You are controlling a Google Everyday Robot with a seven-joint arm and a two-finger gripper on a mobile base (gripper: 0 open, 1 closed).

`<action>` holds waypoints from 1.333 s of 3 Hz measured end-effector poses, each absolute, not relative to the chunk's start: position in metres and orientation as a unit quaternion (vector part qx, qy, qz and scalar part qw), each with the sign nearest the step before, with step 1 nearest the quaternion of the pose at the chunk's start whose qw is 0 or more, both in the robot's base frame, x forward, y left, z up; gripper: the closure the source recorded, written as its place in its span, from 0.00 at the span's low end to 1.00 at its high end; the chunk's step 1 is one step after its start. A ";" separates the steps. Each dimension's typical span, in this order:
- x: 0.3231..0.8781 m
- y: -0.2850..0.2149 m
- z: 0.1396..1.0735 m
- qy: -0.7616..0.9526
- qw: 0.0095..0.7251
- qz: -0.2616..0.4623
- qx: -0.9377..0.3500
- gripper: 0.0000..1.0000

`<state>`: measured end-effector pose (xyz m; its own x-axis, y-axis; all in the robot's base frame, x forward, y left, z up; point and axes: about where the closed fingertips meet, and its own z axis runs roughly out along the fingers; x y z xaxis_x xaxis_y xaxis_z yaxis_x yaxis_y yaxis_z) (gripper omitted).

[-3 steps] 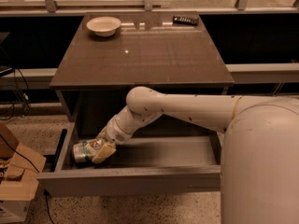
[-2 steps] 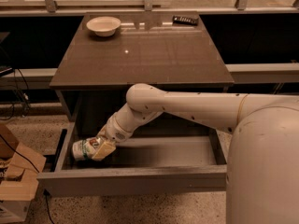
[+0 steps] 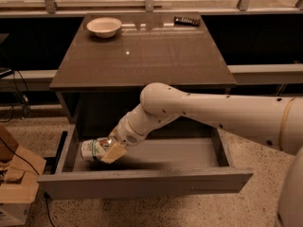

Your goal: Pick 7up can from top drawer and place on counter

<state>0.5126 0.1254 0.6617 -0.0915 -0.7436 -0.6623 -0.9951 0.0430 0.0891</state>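
Observation:
The 7up can will be released on the counter [image 3: 115, 50] just in front of the white bowl.
The top drawer [image 3: 142, 182] is pulled open below the counter [image 3: 142, 56]. The 7up can [image 3: 93, 149], silver-white with green marks, lies on its side at the drawer's left end. My gripper [image 3: 110, 151] reaches down into the drawer from the right and is shut on the can, one tan finger pad [image 3: 113, 152] lying over the can's near side. The can looks slightly raised off the drawer floor. The white arm runs back to the right above the drawer.
A shallow white bowl [image 3: 104, 26] stands at the counter's back left and a dark flat object [image 3: 187, 21] at its back right. A cardboard box [image 3: 14, 183] and cables sit on the floor to the left of the drawer.
The arm has shifted slightly, with the can still held at the drawer's left end; the can appears a little higher than before.

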 end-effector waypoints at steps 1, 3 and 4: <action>0.508 0.099 0.691 0.703 0.257 0.260 -0.610 1.00; 0.563 0.057 0.786 0.674 0.312 0.202 -0.638 1.00; 0.609 0.052 0.830 0.657 0.314 0.158 -0.666 1.00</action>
<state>0.6092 0.0521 0.8301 0.0859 -0.7765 -0.6243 -0.9755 0.0618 -0.2111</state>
